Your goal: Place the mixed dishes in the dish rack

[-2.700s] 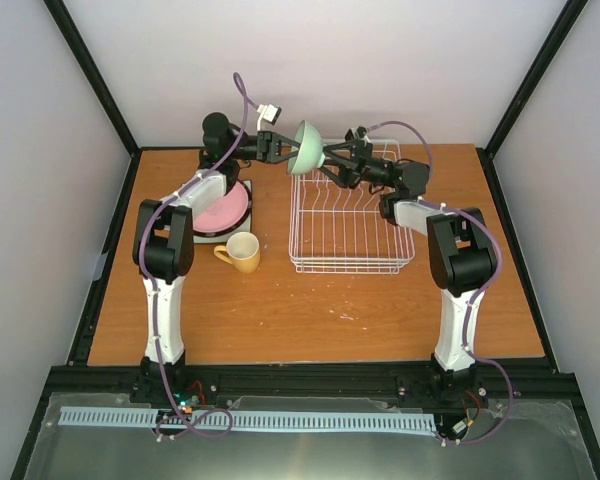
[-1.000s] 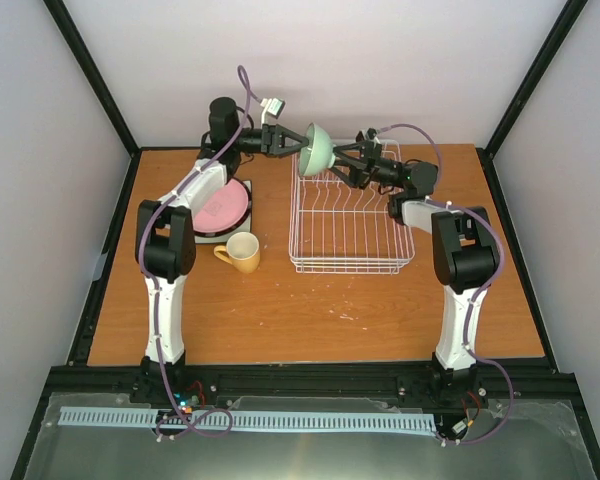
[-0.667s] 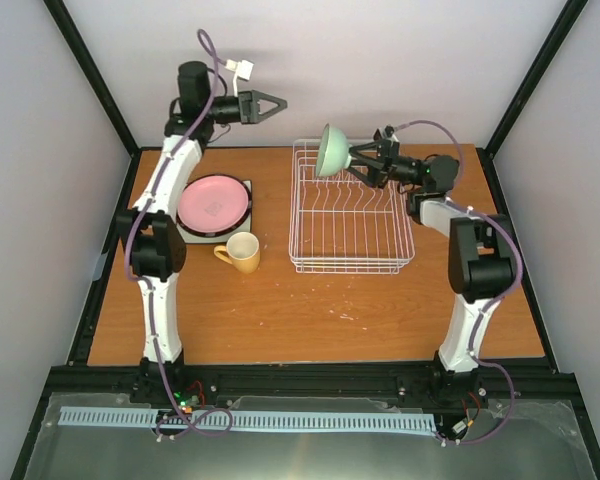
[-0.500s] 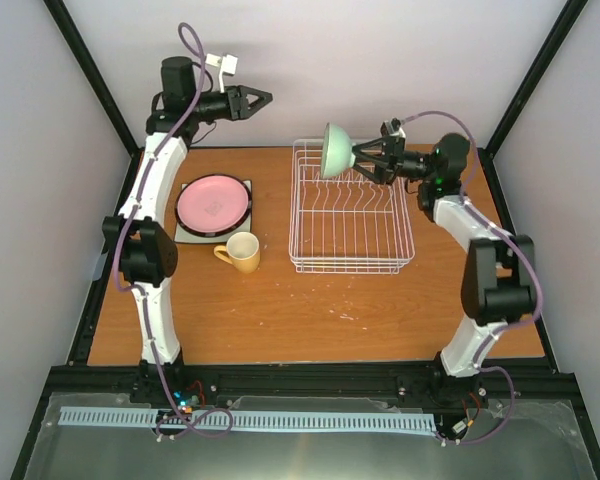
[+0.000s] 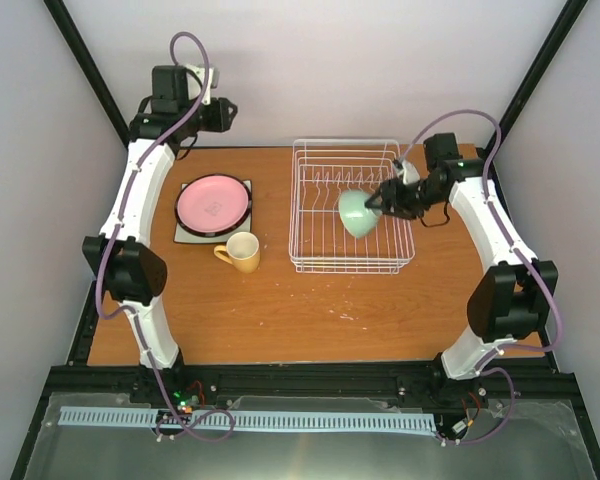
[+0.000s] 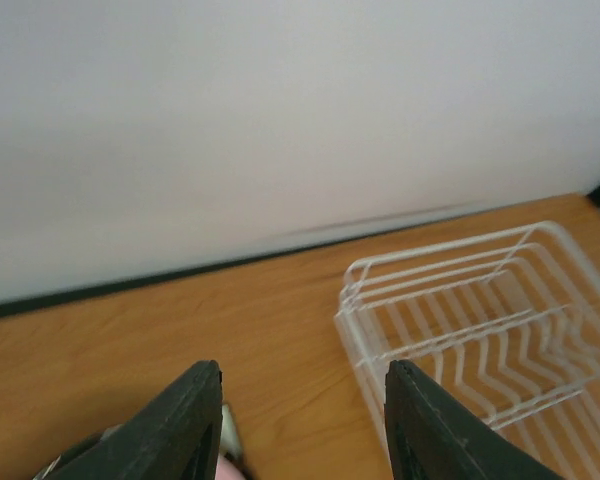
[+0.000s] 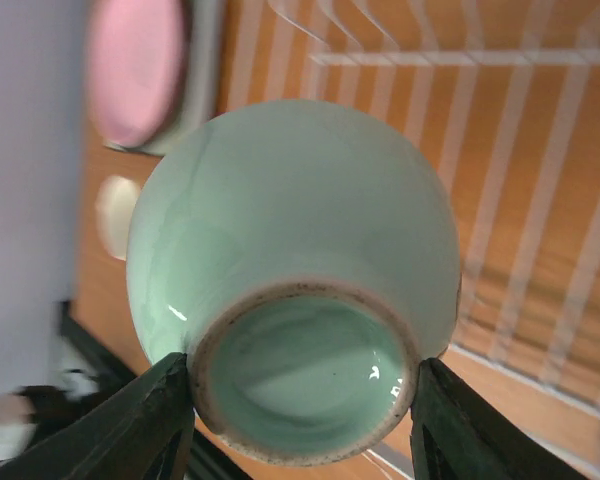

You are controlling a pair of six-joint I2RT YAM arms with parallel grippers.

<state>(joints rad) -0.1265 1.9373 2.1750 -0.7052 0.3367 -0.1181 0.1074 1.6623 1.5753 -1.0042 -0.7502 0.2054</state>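
Note:
I need to release the pale-green bowl with my right gripper in the dish rack's near corner [image 5: 378, 243], away from the yellow mug.
My right gripper [image 5: 377, 208] is shut on the foot ring of the small pale-green bowl [image 5: 355, 213], held tilted over the white wire dish rack [image 5: 310, 262]. In the right wrist view the bowl [image 7: 290, 240] fills the middle, base toward the camera, my fingers [image 7: 150, 420] on both sides of its foot. My left gripper [image 6: 302, 420] is open and empty, high near the back wall at the table's far left. The pink plate [image 5: 212, 203] lies on a round black plate on the square off-white plate [image 5: 184, 233]. The yellow mug [image 5: 242, 252] stands in front of them. A black plate shows between the pink and square plates.
The rack's far end [image 6: 460, 320] shows in the left wrist view, on the wooden table [image 5: 310, 310]. Black frame posts and white walls surround the table.
The left gripper let go of the bowl and rose back to the far left wall. The right gripper carried the bowl from the rack's far edge down over the rack's middle.

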